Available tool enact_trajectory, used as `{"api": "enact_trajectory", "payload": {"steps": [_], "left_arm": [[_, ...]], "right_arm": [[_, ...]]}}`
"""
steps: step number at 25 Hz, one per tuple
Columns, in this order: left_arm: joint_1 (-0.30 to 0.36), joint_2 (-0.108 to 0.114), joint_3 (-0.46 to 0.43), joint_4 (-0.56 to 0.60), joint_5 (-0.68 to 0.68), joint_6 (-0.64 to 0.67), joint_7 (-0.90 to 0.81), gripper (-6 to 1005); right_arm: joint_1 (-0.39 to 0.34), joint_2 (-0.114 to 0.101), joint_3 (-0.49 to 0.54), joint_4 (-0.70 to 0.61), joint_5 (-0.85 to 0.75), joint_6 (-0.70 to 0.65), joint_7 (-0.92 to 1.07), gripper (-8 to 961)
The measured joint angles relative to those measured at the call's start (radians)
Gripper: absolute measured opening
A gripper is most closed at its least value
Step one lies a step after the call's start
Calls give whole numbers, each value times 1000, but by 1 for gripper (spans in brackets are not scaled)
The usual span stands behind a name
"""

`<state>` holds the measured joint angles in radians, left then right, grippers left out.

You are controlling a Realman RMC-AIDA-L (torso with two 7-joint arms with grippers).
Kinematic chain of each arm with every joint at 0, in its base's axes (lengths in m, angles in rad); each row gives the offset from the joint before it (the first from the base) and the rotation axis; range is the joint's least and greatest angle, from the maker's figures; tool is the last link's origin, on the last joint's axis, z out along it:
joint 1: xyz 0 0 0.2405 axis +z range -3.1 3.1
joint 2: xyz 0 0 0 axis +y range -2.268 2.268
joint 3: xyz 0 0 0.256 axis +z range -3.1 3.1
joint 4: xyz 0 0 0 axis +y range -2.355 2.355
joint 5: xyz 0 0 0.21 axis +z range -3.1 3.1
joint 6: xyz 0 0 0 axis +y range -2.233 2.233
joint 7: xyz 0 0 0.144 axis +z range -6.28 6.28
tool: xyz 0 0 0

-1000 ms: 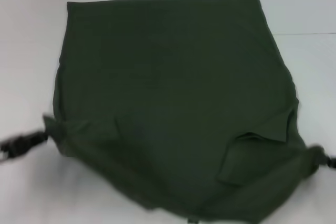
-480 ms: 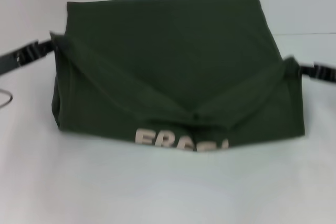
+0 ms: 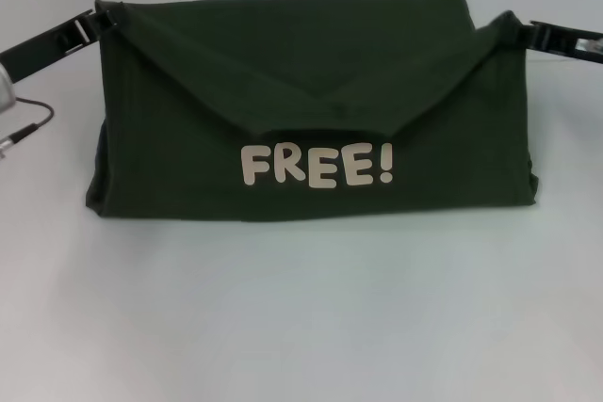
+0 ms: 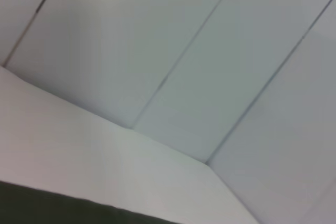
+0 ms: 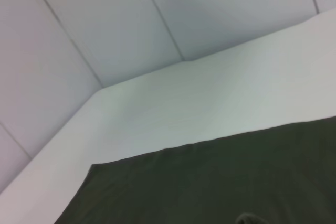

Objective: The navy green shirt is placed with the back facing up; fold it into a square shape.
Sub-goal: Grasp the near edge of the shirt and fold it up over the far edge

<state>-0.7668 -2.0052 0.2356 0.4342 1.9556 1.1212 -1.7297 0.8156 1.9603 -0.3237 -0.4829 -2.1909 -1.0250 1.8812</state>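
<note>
Next, I let go of the shirt corner with my left gripper about midway [image 3: 100, 96] along the shirt's side edge by the thin cable.
The navy green shirt [image 3: 311, 120] lies on the white table, its near half folded over toward the far edge, so the cream "FREE!" lettering [image 3: 317, 165] faces up. My left gripper [image 3: 98, 20] is shut on the shirt's near left corner, carried toward the far edge. My right gripper [image 3: 521, 30] is shut on the near right corner, carried toward the far edge. The cloth between them sags in a V above the lettering. The right wrist view shows a broad piece of the shirt [image 5: 220, 182]. The left wrist view shows only a dark strip of the shirt [image 4: 52, 211].
The white table [image 3: 301, 317] stretches in front of the shirt. A thin cable [image 3: 28, 124] hangs by my left arm at the left edge. White wall panels [image 4: 184, 51] stand behind the table.
Both grippers have carried the near corners up and away toward the far edge. The shirt has gone from spread flat to folded in half, and the lettering has come into full view.
</note>
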Motion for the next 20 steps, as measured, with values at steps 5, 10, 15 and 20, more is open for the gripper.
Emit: {"api": "enact_trajectory", "payload": {"steps": [5,10,15,20], "left_arm": [[-12,-32,-3,-74,-43,-161,126,19],[1,-88,-5,-114,-77,-283,285,20],[15,-118,-4,-117,-93,-308,351,19],[17,-115,1,-117,-92,-273,342,19]], "right_arm": [[14,13,-77,89,73,131,-50,114],[9,55,-84,147,97,252,-129,121],[1,87,-80,162,99,300,-176,128],[-5,89,-83,157,120,289,-180,135]]}}
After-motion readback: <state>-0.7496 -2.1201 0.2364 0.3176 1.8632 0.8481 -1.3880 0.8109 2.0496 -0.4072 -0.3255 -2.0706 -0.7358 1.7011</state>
